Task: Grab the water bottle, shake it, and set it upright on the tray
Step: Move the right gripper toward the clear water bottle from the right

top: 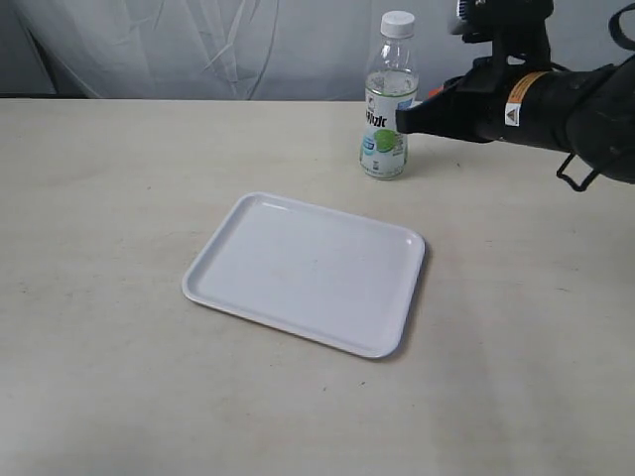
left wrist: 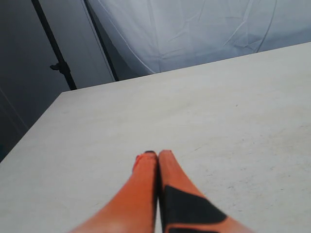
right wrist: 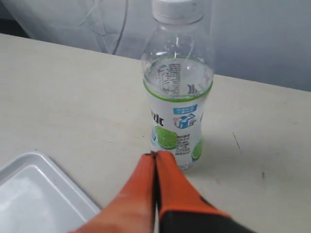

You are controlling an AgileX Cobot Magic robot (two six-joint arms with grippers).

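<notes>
My right gripper is to go to the water bottle next and close around the middle of its label (top: 387, 127) (right wrist: 177, 125), well below the white cap.
The water bottle (top: 386, 104) stands upright on the table behind the tray (top: 308, 271), clear with a white cap and a label showing a green circle. In the right wrist view the water bottle (right wrist: 177, 92) fills the middle and a corner of the tray (right wrist: 39, 199) shows beside it. My right gripper (top: 405, 119) reaches in from the right at label height, its tip still well short of the bottle. Its orange fingers (right wrist: 167, 184) are pressed together, and the right gripper (right wrist: 156, 154) holds nothing. My left gripper (left wrist: 157, 154) is shut over bare table and does not appear in the exterior view.
A pale table (top: 119, 178) carries everything. A white cloth backdrop (top: 218, 45) hangs behind its far edge. In the left wrist view a dark stand pole (left wrist: 56, 48) rises beyond the table's corner.
</notes>
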